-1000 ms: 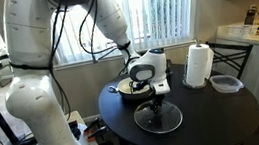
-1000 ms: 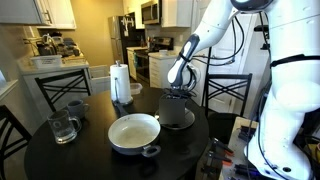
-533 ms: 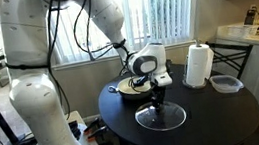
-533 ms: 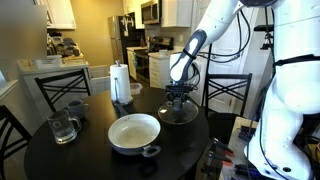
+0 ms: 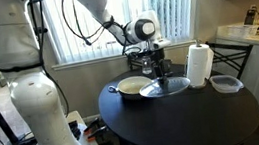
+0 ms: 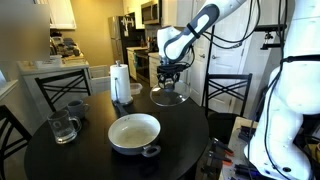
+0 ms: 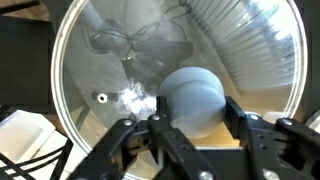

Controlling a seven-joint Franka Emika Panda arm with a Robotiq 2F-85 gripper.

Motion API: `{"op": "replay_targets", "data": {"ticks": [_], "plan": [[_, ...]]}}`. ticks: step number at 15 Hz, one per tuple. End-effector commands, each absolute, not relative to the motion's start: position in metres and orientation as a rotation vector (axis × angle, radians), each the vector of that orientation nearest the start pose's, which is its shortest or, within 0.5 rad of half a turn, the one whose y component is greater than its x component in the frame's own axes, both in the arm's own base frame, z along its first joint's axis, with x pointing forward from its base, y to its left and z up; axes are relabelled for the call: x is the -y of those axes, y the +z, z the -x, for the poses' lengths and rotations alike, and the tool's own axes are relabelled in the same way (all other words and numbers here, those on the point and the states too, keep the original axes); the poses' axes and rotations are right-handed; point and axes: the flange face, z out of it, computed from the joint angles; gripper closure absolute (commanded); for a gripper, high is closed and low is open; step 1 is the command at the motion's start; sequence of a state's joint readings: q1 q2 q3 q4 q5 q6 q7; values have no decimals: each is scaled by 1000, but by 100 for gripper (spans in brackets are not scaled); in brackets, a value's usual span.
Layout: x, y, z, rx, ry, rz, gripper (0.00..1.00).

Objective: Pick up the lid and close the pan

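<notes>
I need to release the glass lid's knob, now held in the air above the table, with my gripper when the lid is resting flat on the open pan's rim [image 5: 139,84].
My gripper [image 5: 159,65] is shut on the knob of the round glass lid [image 5: 165,86] and holds it in the air above the table. In the wrist view the fingers [image 7: 236,113] clamp the grey knob [image 7: 193,97], with the clear lid [image 7: 120,60] and its metal rim behind. The lid also shows in an exterior view [image 6: 168,98], lifted, with the gripper [image 6: 169,80] above it. The pan [image 6: 134,132], cream inside and dark outside with a short handle toward the front, sits open on the dark round table; it also shows beside the lid in an exterior view [image 5: 131,86].
A paper towel roll [image 5: 200,64] [image 6: 121,82] stands on the table. A clear plastic container [image 5: 226,84] sits beyond it. A glass jug [image 6: 63,128] and a dark mug [image 6: 77,107] stand at one table edge. Chairs [image 6: 62,86] surround the table.
The gripper has lifted the lid by its knob off the table and raised it, moving it toward the pan's side. The pan has not moved.
</notes>
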State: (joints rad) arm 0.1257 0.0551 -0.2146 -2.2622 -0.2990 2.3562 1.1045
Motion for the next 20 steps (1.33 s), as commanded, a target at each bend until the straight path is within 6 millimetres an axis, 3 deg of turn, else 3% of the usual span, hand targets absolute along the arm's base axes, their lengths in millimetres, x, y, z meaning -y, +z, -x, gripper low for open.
{"op": "replay_targets", "data": {"ticks": [1, 4, 8, 13, 18, 20], "plan": [[31, 359, -537, -1432, -247, 2925, 67], [1, 352, -547, -1294, -220, 2952, 67], [-66, 351, -564, -967, -180, 3000, 67], [-134, 323, -583, -595, -68, 3042, 67], [-146, 280, -593, -457, 53, 3044, 67], [-146, 273, -596, -410, 68, 3025, 67]]}}
